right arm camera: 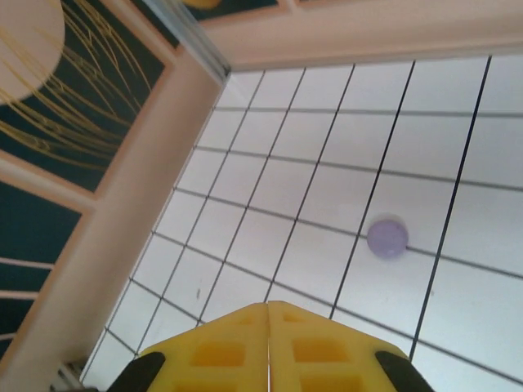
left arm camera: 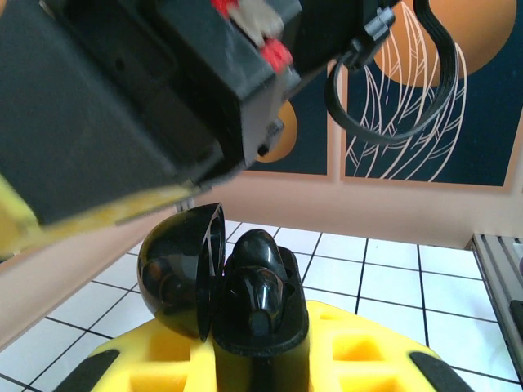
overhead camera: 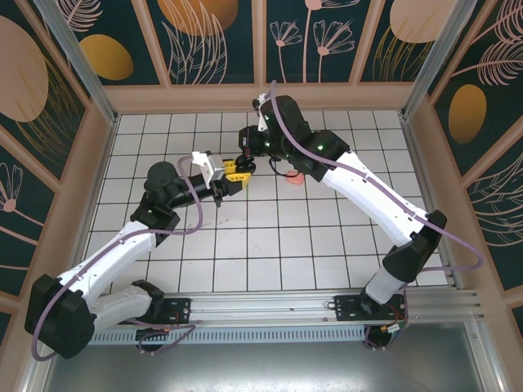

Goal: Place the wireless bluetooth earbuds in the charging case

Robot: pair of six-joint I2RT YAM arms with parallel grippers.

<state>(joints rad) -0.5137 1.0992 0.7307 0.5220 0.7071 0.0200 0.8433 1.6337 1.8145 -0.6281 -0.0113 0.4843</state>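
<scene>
The black charging case will go down from my left gripper onto the bare white tile diagonally (overhead camera: 263, 198) in front of the salmon-pink piece, where I should set it.
My left gripper (left arm camera: 261, 353) is shut on a black charging case (left arm camera: 253, 327) and holds it upright, its lid (left arm camera: 176, 273) swung open to the left. Two glossy black earbuds (left arm camera: 260, 269) sit in the case's wells. In the top view the left gripper (overhead camera: 232, 175) meets my right gripper (overhead camera: 245, 161) above the middle of the tiled table. The right gripper's black body (left arm camera: 139, 90) hangs just over the open case. Its yellow fingertips (right arm camera: 245, 322) are pressed together, so the right gripper (right arm camera: 268, 314) is shut, with nothing visible between them.
A round lilac piece (right arm camera: 386, 237) lies on the white tiles (right arm camera: 327, 188) below the right gripper. A salmon-pink piece (overhead camera: 296, 178) lies partly under the right arm. The peach wall (overhead camera: 261, 98) runs close behind both grippers.
</scene>
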